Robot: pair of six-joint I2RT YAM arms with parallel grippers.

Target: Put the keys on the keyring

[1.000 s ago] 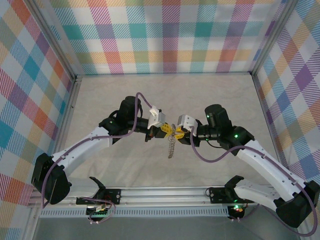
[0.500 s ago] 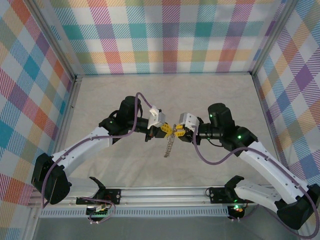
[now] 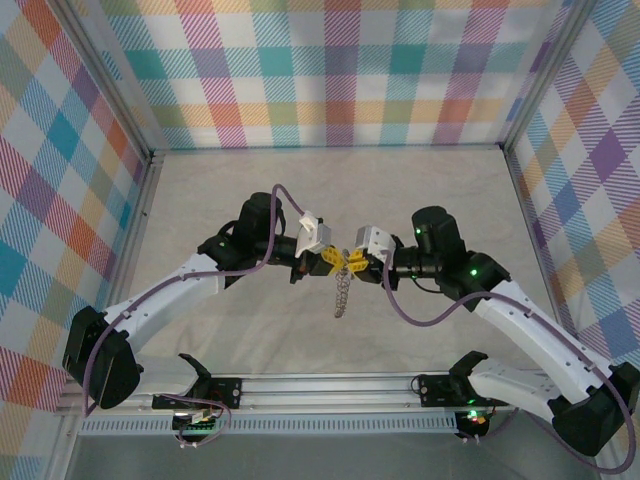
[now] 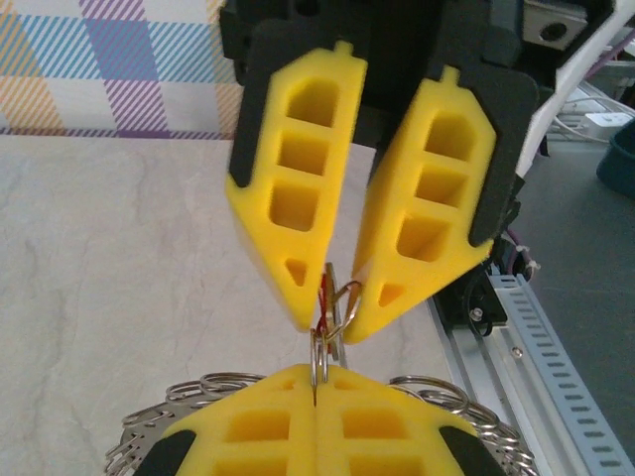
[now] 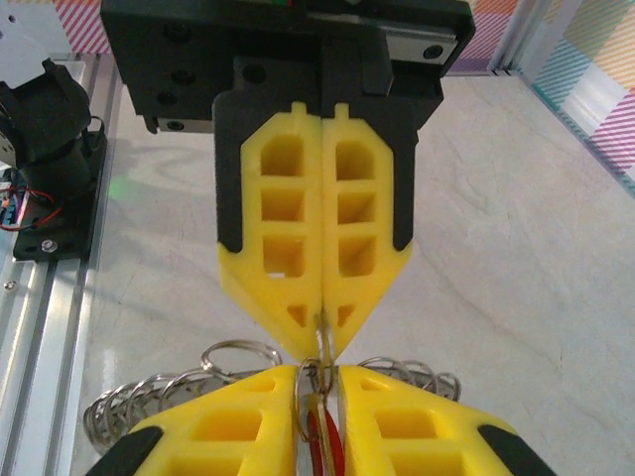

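Note:
I should open my right gripper wider, back off from the key and pinch the steel ring itself (image 4: 316, 349), because the key's small ring hooks the steel ring in my left gripper.
Both grippers meet tip to tip above the middle of the table. My left gripper (image 3: 330, 262) (image 4: 316, 375) is shut on a thin steel ring held on edge, part of the keyring (image 3: 342, 295) (image 4: 213, 385) (image 5: 149, 402), whose silvery loops hang below the fingertips. My right gripper (image 3: 355, 262) (image 5: 317, 372) is open with a narrow gap around a red tag (image 5: 319, 441) (image 4: 323, 293) and its small split ring. That small ring touches the ring held by the left gripper (image 5: 319, 342). The key's blade is hidden between the pads.
The beige table (image 3: 250, 190) stretches to plaid walls on three sides. An aluminium rail (image 3: 330, 385) (image 5: 50, 297) with the arm mounts runs along the near edge. Purple cables (image 3: 285, 200) loop over both arms.
The right gripper's fingers have closed in on the red-tagged key. The hanging keyring has swung a little. The left gripper has stayed shut in place.

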